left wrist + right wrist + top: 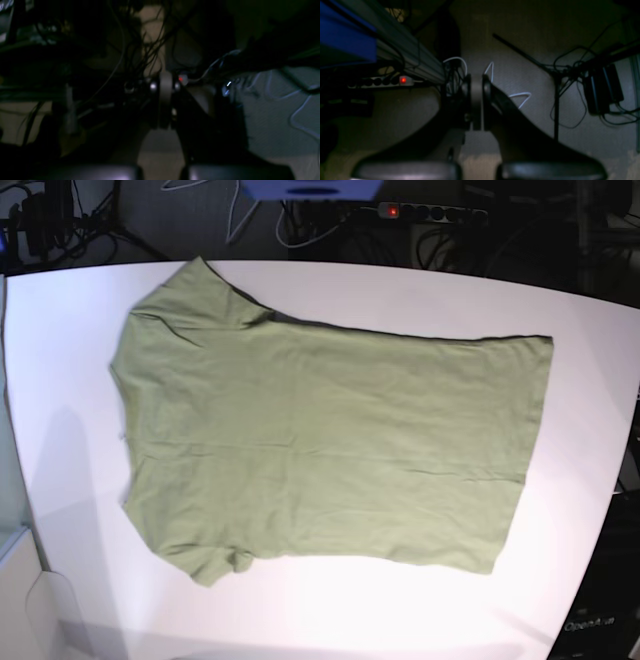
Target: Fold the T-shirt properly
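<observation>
The olive-green T-shirt is next for my right gripper, which should go to it and close on the nearer sleeve's outer corner (196,268), near the edge of the table closest to me.
The olive-green T-shirt (330,440) lies spread flat on the white table (60,330), with its collar end to the left and its hem to the right. One sleeve points to the far left corner and the other to the near left. Neither gripper shows in the base view. In the left wrist view my left gripper (165,100) has its fingers pressed together, holds nothing, and faces a dark floor with cables. In the right wrist view my right gripper (476,100) is likewise shut and empty over dark floor. The shirt does not show in either wrist view.
A power strip with a red light (392,211) lies behind the table and also shows in the right wrist view (403,80). Cables (140,45) and black power bricks (602,87) hang in the dark. A blue object (310,188) sits beyond the far edge.
</observation>
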Available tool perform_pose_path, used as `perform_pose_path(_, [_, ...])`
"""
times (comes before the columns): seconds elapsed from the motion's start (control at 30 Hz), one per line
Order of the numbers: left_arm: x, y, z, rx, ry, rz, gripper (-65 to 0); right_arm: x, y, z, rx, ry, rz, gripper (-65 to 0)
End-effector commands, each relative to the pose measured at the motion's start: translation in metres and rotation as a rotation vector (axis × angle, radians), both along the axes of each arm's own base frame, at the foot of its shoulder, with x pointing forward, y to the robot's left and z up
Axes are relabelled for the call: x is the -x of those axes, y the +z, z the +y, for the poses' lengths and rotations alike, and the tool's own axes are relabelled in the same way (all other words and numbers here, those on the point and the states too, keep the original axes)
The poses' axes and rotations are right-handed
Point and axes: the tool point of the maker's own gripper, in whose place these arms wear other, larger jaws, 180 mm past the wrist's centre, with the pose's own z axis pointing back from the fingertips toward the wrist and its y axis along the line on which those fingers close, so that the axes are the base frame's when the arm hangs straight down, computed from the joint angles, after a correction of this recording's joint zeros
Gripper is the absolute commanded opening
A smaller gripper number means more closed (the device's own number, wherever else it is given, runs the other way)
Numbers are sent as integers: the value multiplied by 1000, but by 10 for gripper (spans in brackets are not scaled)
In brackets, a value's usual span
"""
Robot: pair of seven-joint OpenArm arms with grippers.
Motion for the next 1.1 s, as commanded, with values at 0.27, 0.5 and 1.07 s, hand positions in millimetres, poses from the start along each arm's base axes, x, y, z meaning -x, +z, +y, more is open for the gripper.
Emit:
perform_pose_path(0.27, [17, 11, 3, -6, -1, -8, -650, -2, 52, -20, 62, 61, -179, -650])
perform_pose_path(0.5, [-1, 32, 11, -30, 38, -139, -650, -24, 116, -26, 94, 115, -363, -650])
perform_pose_path(1.07, [-109, 166, 21, 46, 123, -397, -650, -118, 150, -33, 138, 171, -396, -649])
